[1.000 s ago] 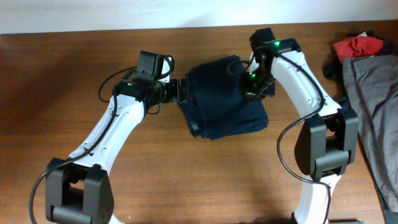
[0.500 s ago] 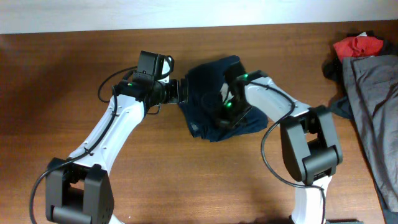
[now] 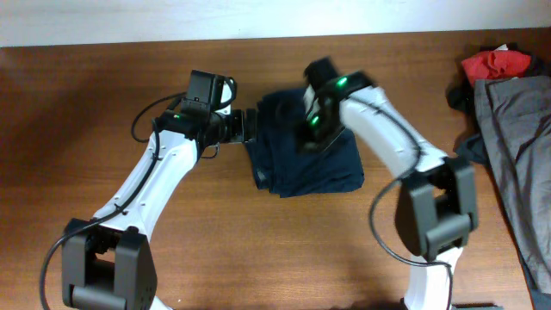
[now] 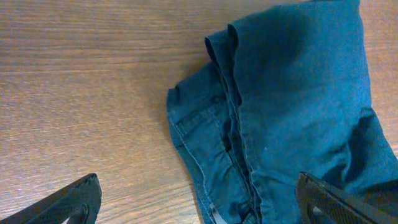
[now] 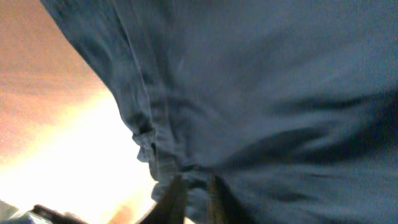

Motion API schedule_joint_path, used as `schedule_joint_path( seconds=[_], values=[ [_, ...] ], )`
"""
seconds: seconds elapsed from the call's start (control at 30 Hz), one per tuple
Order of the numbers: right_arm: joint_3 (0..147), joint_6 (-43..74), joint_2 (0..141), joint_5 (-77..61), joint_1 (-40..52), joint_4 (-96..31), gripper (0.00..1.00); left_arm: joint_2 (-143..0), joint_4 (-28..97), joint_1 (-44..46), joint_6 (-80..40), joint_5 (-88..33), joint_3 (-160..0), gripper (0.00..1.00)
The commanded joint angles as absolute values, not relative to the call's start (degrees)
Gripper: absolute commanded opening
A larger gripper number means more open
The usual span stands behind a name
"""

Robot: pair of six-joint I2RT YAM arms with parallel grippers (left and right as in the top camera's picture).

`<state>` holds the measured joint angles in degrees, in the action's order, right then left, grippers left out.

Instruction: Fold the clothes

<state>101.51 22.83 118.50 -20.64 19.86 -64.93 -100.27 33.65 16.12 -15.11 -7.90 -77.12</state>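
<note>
Next, I will close my left gripper empty and lower it onto the top layer near the middle of the navy blue garment (image 3: pixel 293 141) (image 4: pixel 283 127), inward from the garment's edge beside that gripper.
The navy blue garment (image 3: pixel 306 159) lies folded in a rough square at the table's middle. It fills the right part of the left wrist view (image 4: pixel 292 93), with bare wood at the left. My left gripper (image 3: pixel 245 127) is wide open at the garment's left edge, one finger (image 4: pixel 74 199) over bare wood and the other (image 4: pixel 329 199) over the cloth. My right gripper (image 3: pixel 312 129) is over the garment's upper middle part. In the blurred right wrist view its fingers (image 5: pixel 176 200) stand close together with a fold of navy cloth (image 5: pixel 261 93) pinched between them.
A grey garment (image 3: pixel 516 138) lies spread at the table's right edge. A red one (image 3: pixel 495 62) and a black one (image 3: pixel 459 93) are bunched at the back right. The table (image 3: pixel 86 112) ends at a white strip along the back.
My right arm has swung from the garment's right side inward to its upper middle part. The cloth has flattened and shifted slightly left. The left arm has barely moved.
</note>
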Motion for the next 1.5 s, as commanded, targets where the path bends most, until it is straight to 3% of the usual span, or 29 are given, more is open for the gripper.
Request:
schedule_joint_path(
  seconds=[0.0, 0.07, 0.13, 0.17, 0.2, 0.47, 0.53, 0.73, 1.07, 1.47],
  values=[
    [107.5, 18.6, 115.5, -15.6, 14.2, -67.2, 0.59, -99.6, 33.3, 15.7, -14.0, -9.8, -76.6, 0.99],
    [107.9, 17.1, 115.5, -15.6, 11.0, -67.1, 0.72, -99.6, 32.6, 15.7, -14.0, -12.4, -76.6, 0.99],
    [107.9, 16.7, 115.5, -15.6, 8.4, -67.6, 0.73, -99.6, 31.7, 15.9, -14.0, -14.7, -76.6, 0.99],
    [107.9, 16.7, 115.6, -15.6, 6.4, -68.2, 0.74, -99.6, 31.1, 16.2, -14.0, -15.6, -76.6, 0.89],
    [107.9, 16.7, 115.6, -15.6, 4.6, -68.6, 0.76, -99.7, 29.9, 17.0, -14.0, -16.4, -76.6, 0.70],
    [107.9, 16.7, 115.7, -16.0, -2.3, -70.2, 0.80, -102.6, 21.6, 23.3, -14.0, -18.0, -76.6, 0.21],
    [107.9, 16.7, 115.7, -15.8, -2.8, -71.0, 0.83, -104.5, 18.5, 24.4, -15.1, -17.8, -76.6, 0.01],
    [107.9, 16.7, 115.7, -15.7, -2.9, -71.4, 0.87, -109.4, 11.8, 24.7, -22.7, -19.2, -76.6, 0.01],
    [107.9, 16.7, 115.7, -15.8, -2.9, -71.2, 0.92, -115.9, 6.0, 29.1, -23.6, -19.7, -76.8, 0.01],
    [107.9, 16.7, 115.7, -15.8, -2.9, -72.2, 0.93, -121.0, 9.0, 30.4, -32.1, 0.0, -76.8, 0.01]
  ],
)
